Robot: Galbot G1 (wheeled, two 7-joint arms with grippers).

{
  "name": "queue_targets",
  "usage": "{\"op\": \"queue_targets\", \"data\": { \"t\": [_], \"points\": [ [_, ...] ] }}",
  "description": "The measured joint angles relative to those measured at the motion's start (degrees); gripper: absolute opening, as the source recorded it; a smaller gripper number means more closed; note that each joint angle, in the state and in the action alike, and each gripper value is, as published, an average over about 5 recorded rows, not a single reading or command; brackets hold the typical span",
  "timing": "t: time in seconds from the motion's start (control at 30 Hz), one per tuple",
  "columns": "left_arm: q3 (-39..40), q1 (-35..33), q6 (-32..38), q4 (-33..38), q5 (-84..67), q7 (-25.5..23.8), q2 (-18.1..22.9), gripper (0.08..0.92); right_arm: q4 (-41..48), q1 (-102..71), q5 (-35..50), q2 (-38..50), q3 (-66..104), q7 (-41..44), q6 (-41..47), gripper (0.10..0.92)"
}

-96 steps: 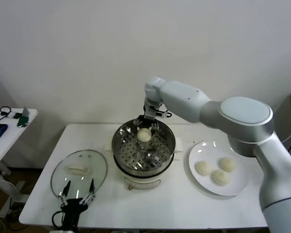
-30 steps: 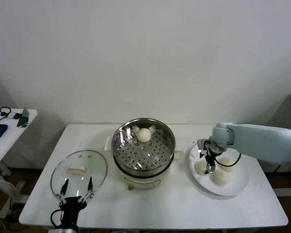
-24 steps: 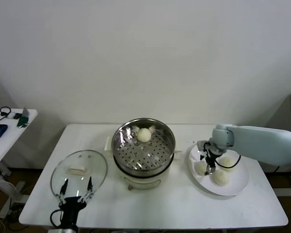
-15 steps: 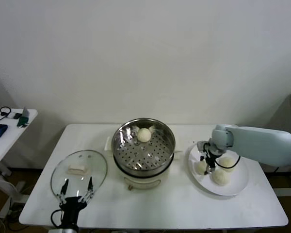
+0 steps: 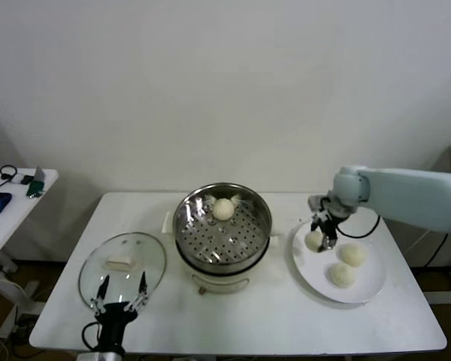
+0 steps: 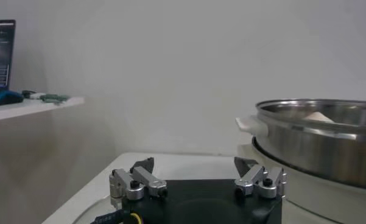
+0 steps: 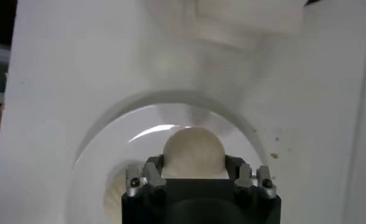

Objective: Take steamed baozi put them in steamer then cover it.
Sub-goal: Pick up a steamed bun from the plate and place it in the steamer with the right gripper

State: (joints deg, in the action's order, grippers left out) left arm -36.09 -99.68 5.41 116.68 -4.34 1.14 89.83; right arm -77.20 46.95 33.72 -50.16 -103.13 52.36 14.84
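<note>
My right gripper is holding the baozi and will release it on the steamer's perforated tray, at the side [image 5: 197, 227] that is nearest the glass cover.
My right gripper [image 5: 320, 239] is shut on a cream steamed baozi [image 5: 313, 240], held just above the left side of the white plate [image 5: 375, 284]. In the right wrist view the baozi [image 7: 193, 152] fills the space between both fingers of that gripper [image 7: 193, 164]. Two more baozi [image 5: 352, 254] [image 5: 341, 274] lie on the plate. One baozi [image 5: 223, 209] sits at the back of the steamer [image 5: 222, 230], its perforated tray uncovered. The glass cover [image 5: 123, 268] lies flat on the table at the left. My left gripper [image 5: 120, 295] is open, parked at the cover's near edge, its steamer-side view showing the pot [image 6: 329, 140].
A white table [image 5: 278, 320] carries everything. A small side table [image 5: 15, 197] with gadgets stands at the far left. The steamer's cream base has a handle [image 6: 252, 125] toward my left gripper.
My right gripper closed on the leftmost baozi on the plate and lifted it slightly up and back. The left arm has stayed still.
</note>
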Motion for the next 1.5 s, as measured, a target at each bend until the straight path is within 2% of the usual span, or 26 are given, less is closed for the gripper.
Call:
{"op": "queue_targets", "data": {
  "t": [0.3, 0.63, 1.03, 1.5],
  "points": [
    [0.65, 0.02, -0.15, 0.84, -0.03, -0.06, -0.17, 0.823, -4.21, 14.28, 10.83, -6.15, -0.40, 2.48, 0.51, 0.676],
    [0.94, -0.47, -0.13, 1.72, -0.03, -0.03, -0.43, 0.823, -5.08, 13.81, 17.47, -18.33, 4.98, -1.76, 4.50, 0.678],
    [0.57, -1.05, 0.06, 2.06, -0.03, 0.11, -1.05, 0.823, 2.61, 4.54, 16.54, -31.56, 5.88, -5.57, 6.48, 0.678],
    [0.27, -0.76, 0.49, 1.37, -0.04, 0.31, -1.29, 0.823, 11.16, -4.29, 12.31, -39.03, 5.57, -7.82, 7.01, 0.675]
  ]
}}
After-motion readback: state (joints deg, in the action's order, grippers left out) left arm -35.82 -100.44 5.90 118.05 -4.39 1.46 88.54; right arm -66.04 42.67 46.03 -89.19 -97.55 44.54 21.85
